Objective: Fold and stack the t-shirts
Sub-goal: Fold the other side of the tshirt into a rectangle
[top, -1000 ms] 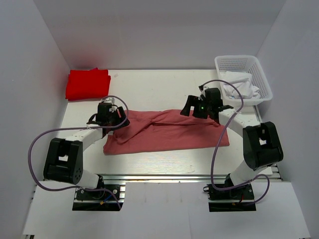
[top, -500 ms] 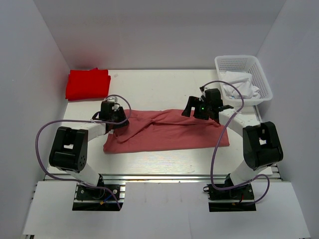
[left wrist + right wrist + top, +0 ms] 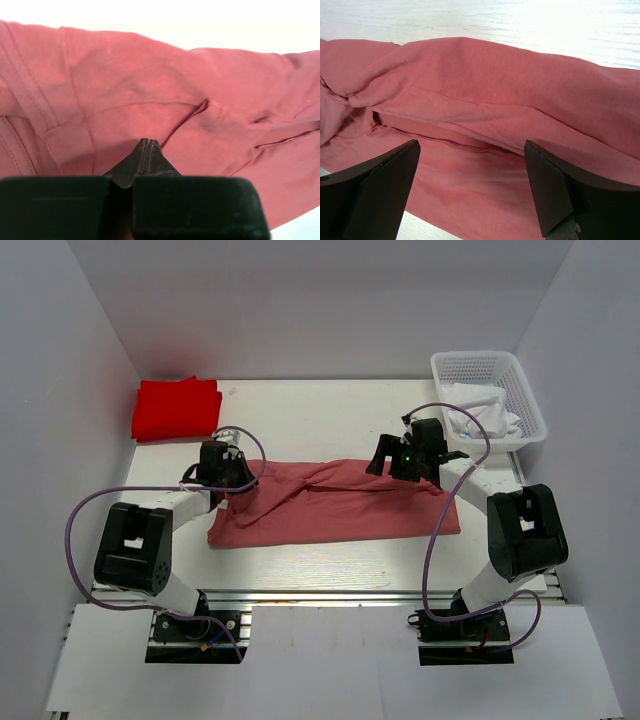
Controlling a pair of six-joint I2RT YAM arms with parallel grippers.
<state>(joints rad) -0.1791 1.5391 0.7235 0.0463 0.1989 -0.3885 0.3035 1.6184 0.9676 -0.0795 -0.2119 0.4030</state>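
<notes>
The pink t-shirt is pinched beside a slanting crease, so next my left gripper opens and regrips closer to the stitched hem (image 3: 89,121).
The dusty pink t-shirt (image 3: 340,505) lies in a long creased band across the middle of the table. My left gripper (image 3: 243,479) is at the shirt's left end. In the left wrist view its jaws (image 3: 148,141) are pressed together on the pink cloth (image 3: 225,125), and a crease runs into the tips. My right gripper (image 3: 386,464) hovers over the shirt's upper right part. Its fingers (image 3: 390,170) stand wide apart above a fold of the pink t-shirt (image 3: 485,100), holding nothing. The bright red t-shirt (image 3: 176,408) lies folded at the back left corner.
A white mesh basket (image 3: 480,362) with white cloth (image 3: 482,412) in it stands at the back right, close behind the right arm. White walls close in the table on the left, back and right.
My left gripper has closed from open to shut at the pink t-shirt's left end, and the left arm shifted slightly. The right gripper stayed open and hardly moved.
</notes>
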